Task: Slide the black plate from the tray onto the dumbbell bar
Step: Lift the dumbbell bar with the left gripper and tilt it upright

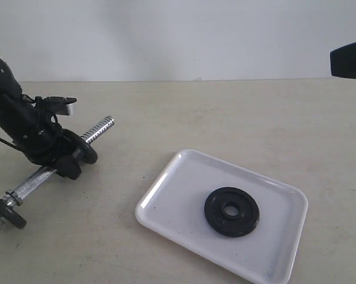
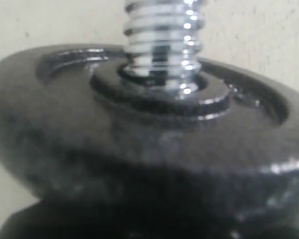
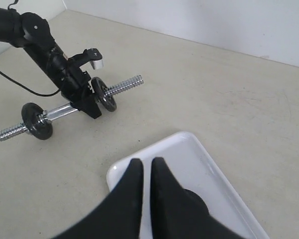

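Note:
I need to take the bar nearer its middle (image 1: 38, 180) with my left gripper before raising that end, as it sits against the small black disc near the bar's threaded end.
The black plate (image 1: 231, 212) lies flat in the white tray (image 1: 178, 195), right of the tray's middle. The dumbbell bar (image 1: 98, 131) rests at the left, its threaded end tilted up off the table. My left gripper (image 1: 71, 163) is shut on the bar just behind a small black disc (image 1: 86, 148). The left wrist view shows that disc (image 2: 139, 149) and the threaded end (image 2: 161, 45) close up. My right gripper (image 3: 143, 164) hangs shut and empty off to the right, away from the tray (image 3: 189, 154) and the bar. In the right wrist view its fingers hide most of the plate (image 3: 198, 201).
A second small black disc (image 1: 9, 214) sits near the bar's other end, by the table's left edge. Part of the right arm (image 1: 349, 59) shows at the upper right. Bare beige table (image 1: 225, 118) lies between the bar and the tray.

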{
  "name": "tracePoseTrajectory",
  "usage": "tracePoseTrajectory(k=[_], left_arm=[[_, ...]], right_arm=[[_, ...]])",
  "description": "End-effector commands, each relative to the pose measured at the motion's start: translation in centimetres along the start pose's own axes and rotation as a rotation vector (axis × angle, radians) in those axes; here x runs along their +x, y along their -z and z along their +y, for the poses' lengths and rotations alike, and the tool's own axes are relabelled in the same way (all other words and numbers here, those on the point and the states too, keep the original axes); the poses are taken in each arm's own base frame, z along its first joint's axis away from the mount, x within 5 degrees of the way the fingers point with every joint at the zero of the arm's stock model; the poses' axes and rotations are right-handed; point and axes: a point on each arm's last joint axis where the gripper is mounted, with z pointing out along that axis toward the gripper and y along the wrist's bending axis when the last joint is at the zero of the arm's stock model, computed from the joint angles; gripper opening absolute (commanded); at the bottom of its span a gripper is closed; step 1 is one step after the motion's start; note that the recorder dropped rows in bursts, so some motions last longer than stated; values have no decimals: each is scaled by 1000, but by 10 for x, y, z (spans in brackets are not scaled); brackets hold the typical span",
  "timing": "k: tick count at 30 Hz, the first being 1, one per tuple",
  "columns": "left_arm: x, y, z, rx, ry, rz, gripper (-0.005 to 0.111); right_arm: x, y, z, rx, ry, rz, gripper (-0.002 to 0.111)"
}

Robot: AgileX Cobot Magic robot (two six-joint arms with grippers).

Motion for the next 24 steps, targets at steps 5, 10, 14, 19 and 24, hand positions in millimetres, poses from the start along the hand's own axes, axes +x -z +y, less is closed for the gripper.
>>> tracePoseTrajectory(k=[5, 10, 14, 19, 24], left_arm=[[39, -20, 11, -62, 27, 363, 9], [34, -22, 9, -45, 72, 312, 53], [36, -18, 7, -48, 161, 333, 57], [43, -11, 7, -81, 225, 405, 56], [42, -11, 16, -196, 280, 384, 48]], right_arm=[[2, 0, 1, -17, -2, 14, 3], [2, 0, 1, -17, -2, 14, 3], [1, 0, 1, -14, 0, 11, 3], [1, 0, 1, -14, 0, 11, 3], [2, 0, 2, -20, 1, 17, 3]])
